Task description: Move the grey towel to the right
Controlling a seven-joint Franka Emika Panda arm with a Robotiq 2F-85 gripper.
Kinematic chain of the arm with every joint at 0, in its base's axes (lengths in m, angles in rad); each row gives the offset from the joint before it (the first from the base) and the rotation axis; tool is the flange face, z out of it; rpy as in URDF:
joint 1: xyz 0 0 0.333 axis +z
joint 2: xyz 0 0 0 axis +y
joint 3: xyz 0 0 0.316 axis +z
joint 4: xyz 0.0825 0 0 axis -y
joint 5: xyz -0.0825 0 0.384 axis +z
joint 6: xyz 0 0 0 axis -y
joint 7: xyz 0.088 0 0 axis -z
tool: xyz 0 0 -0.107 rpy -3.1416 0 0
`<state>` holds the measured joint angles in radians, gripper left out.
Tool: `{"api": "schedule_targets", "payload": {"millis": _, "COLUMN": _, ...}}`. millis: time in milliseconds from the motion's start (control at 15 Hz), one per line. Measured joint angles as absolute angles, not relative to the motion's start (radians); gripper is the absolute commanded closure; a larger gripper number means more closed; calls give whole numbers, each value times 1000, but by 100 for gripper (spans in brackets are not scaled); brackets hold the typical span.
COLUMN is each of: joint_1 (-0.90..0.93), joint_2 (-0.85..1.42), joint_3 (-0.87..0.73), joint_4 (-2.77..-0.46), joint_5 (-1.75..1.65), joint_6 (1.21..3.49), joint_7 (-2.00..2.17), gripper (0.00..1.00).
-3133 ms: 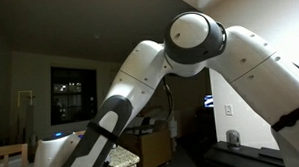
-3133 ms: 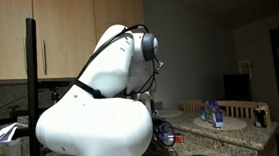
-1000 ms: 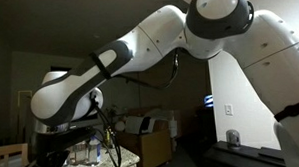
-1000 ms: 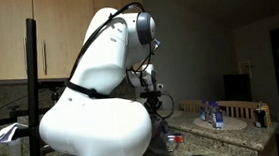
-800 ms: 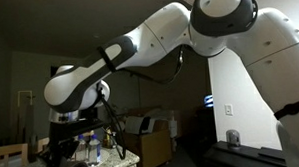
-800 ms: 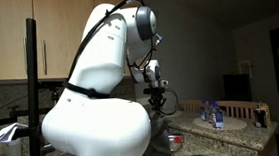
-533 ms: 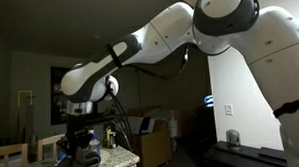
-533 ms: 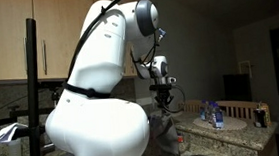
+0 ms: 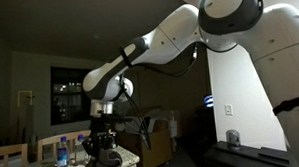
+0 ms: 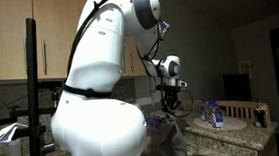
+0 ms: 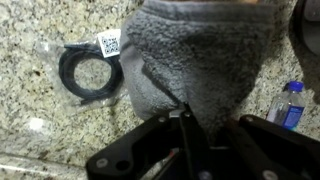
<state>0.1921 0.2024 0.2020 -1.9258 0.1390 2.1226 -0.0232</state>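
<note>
Next, I let go of the grey towel on the granite (image 9: 131,164) close to the edge of the counter, away from the bottles. The towel now dangles over the counter.
In the wrist view the grey towel (image 11: 200,50), a thick fleecy cloth, hangs bunched over the speckled granite counter (image 11: 40,130). My gripper (image 11: 203,118) is shut on its near edge, with the cloth pinched between the black fingers. In both exterior views the arm reaches out over the counter with the gripper (image 9: 103,135) (image 10: 169,104) pointing down. The towel (image 9: 102,160) (image 10: 165,129) dangles below it as a dark mass.
A coiled black cable in a clear labelled bag (image 11: 85,70) lies on the granite beside the towel. A blue-capped water bottle (image 11: 289,103) stands on the other side. In an exterior view, bottles (image 10: 213,112) stand on the counter. A bottle (image 9: 62,152) shows beside the gripper.
The arm has risen and then swung to the right in both exterior views, carrying the towel with it. The gripper was open at first and has since shut on the towel.
</note>
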Motion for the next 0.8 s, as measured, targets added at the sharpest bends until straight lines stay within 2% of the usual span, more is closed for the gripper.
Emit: {"api": "schedule_targets", "payload": {"millis": 800, "joint_1": 275, "joint_2": 114, "joint_3": 318, "joint_4": -2000, "joint_5": 404, "joint_6": 2090, "joint_7": -108, "gripper": 92}}
